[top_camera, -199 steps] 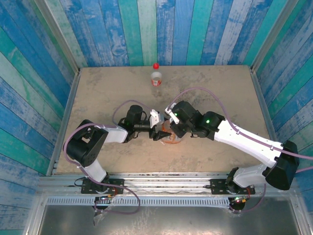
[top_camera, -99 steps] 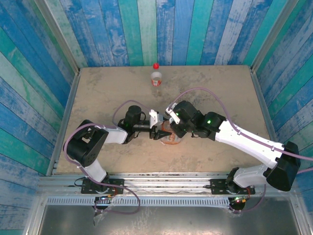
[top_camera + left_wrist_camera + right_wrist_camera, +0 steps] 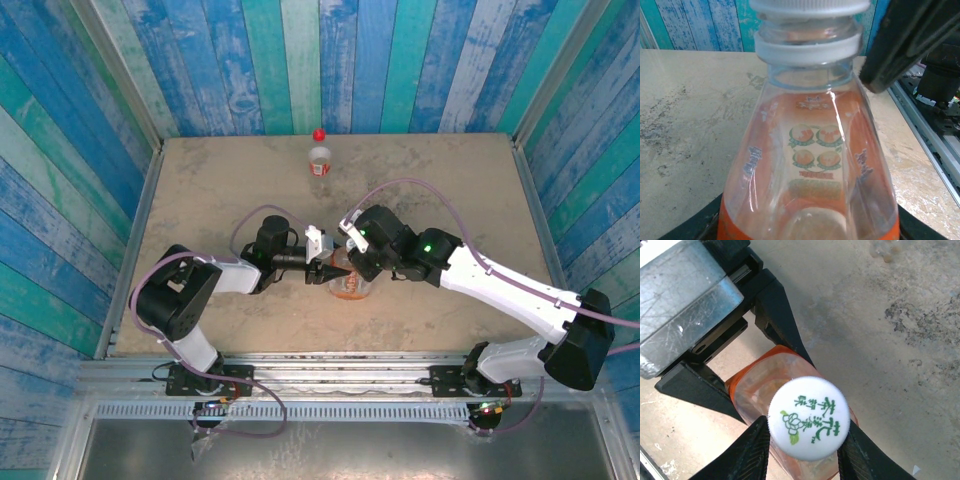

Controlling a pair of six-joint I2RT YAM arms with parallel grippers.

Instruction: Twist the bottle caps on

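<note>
My right gripper should open, back away and take the cap at another angle point(image 3: 809, 418), because the white cap sits high above the white ring on the neck.
The wide bottle point(image 3: 810, 150), clear with an orange label, stands upright mid-table point(image 3: 350, 287). Its white cap point(image 3: 809, 417), printed with green writing, sits on the neck point(image 3: 810, 6). My left gripper point(image 3: 335, 272) comes in from the left, its black fingers point(image 3: 782, 320) shut on the orange body. My right gripper point(image 3: 804, 429) hangs above, and its fingers point(image 3: 752, 450) lie against both sides of the white cap. The slim bottle point(image 3: 319, 160) with the red label stands at the back, the red cap point(image 3: 319, 134) on top.
The sandy tabletop point(image 3: 200, 190) is walled by blue striped boards at the back and sides. A metal rail point(image 3: 930, 145) runs along the table's edge. Purple cables loop over both arms.
My left gripper's jaws have stayed about the wide bottle's body, and the arm has hardly moved. The right gripper has stayed over the cap.
</note>
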